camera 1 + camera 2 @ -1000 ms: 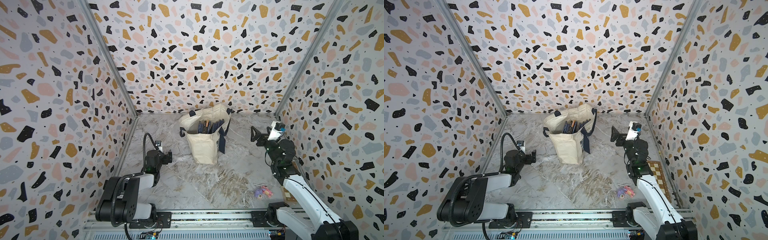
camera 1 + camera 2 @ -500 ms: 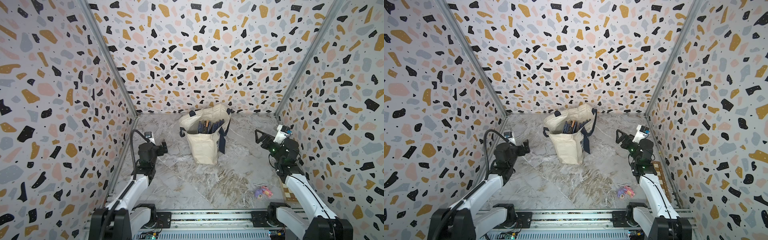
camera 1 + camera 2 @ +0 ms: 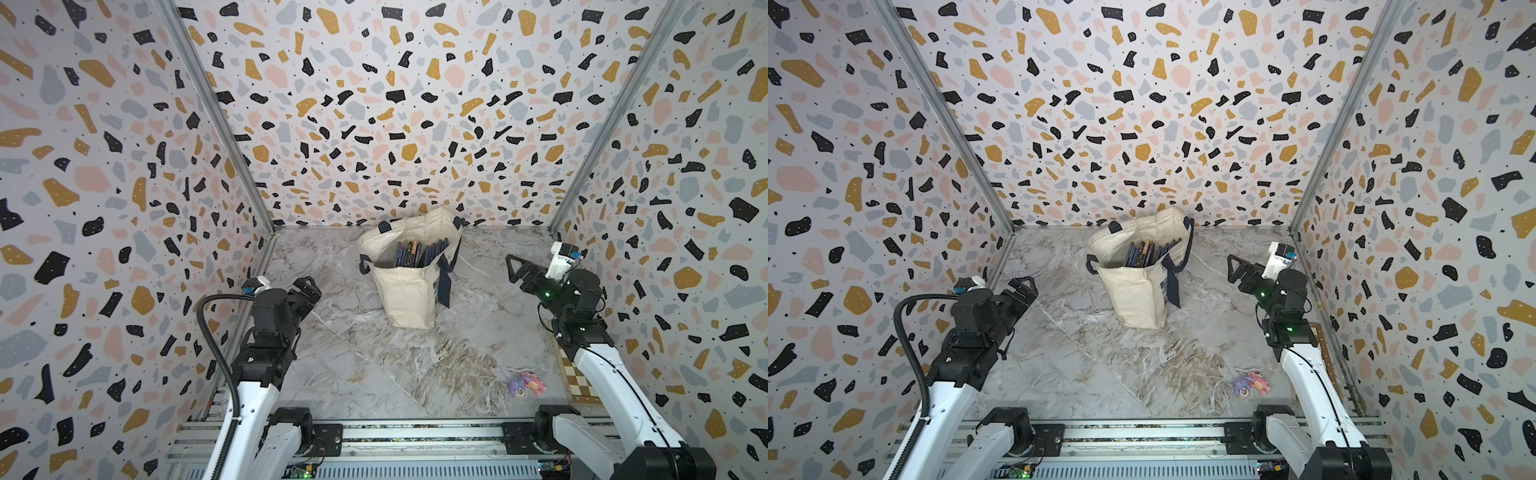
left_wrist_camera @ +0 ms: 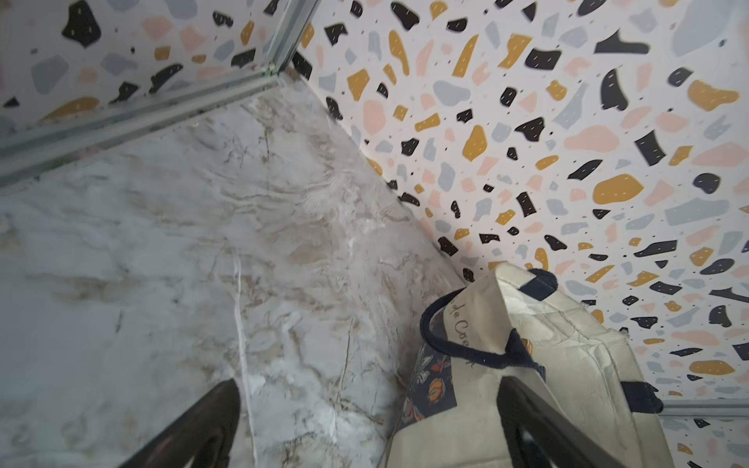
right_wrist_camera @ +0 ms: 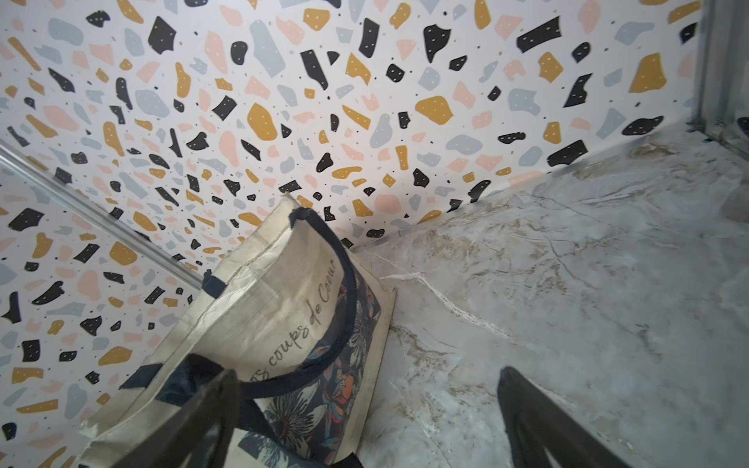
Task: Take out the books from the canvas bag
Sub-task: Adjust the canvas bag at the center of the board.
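Note:
My left gripper is to grab the canvas bag's rim (image 3: 369, 268) (image 4: 527, 369) next, at the near end of the navy handle on that gripper's side.
The canvas bag (image 3: 409, 286) (image 3: 1138, 293) stands upright near the back wall, cream with navy handles, its mouth open. Several dark books (image 3: 419, 253) (image 3: 1146, 254) stand on edge inside it. My left gripper (image 3: 309, 291) (image 3: 1023, 289) hovers open to the bag's left, well apart from it. My right gripper (image 3: 515, 271) (image 3: 1236, 268) hovers open to its right, also apart. The left wrist view shows the bag (image 4: 575, 364) beyond the empty, open left gripper (image 4: 369, 383). In the right wrist view the bag's floral printed side (image 5: 308, 389) lies ahead of the empty, open right gripper (image 5: 367, 372).
A small purple and pink toy (image 3: 525, 384) (image 3: 1250, 382) lies on the marble floor at the front right. A brown-and-cream checkered board (image 3: 575, 380) lies along the right wall under my right arm. Patterned walls close in three sides.
My left arm has unfolded from its low rest and lifted its gripper up and slightly left. The right arm has shifted a little toward the right wall. Both grippers stay open.

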You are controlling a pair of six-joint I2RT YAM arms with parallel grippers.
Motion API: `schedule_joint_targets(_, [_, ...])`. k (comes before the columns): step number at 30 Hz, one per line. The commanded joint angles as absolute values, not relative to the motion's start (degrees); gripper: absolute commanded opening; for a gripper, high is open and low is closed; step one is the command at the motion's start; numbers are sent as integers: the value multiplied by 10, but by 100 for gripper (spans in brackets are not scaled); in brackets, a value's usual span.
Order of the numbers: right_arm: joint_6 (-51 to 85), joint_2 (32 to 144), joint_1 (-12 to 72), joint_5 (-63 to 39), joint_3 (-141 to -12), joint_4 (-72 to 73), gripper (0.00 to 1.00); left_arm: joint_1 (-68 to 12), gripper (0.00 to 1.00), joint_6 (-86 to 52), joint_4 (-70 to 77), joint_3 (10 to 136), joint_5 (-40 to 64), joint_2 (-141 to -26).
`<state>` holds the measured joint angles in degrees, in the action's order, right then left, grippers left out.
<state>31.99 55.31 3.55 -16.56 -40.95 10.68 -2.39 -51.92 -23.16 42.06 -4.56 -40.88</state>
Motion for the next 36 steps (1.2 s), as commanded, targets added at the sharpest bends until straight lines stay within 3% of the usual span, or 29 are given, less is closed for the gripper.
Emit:
schedule_joint_targets(1, [270, 549, 79, -110, -438, 49, 99, -50, 99, -565, -346, 455, -44, -401])
schedule_joint_targets(13, [244, 551, 122, -84, -436, 8, 99, -284, 99, -634, -473, 596, -244, -524])
schedule_joint_targets(28, [237, 544, 142, -71, -427, 10, 99, -435, 99, -713, -527, 857, -265, -816])
schedule_joint_targets(36, [229, 525, 155, -57, -425, 8, 99, -439, 99, -828, -648, 1017, -266, -967])
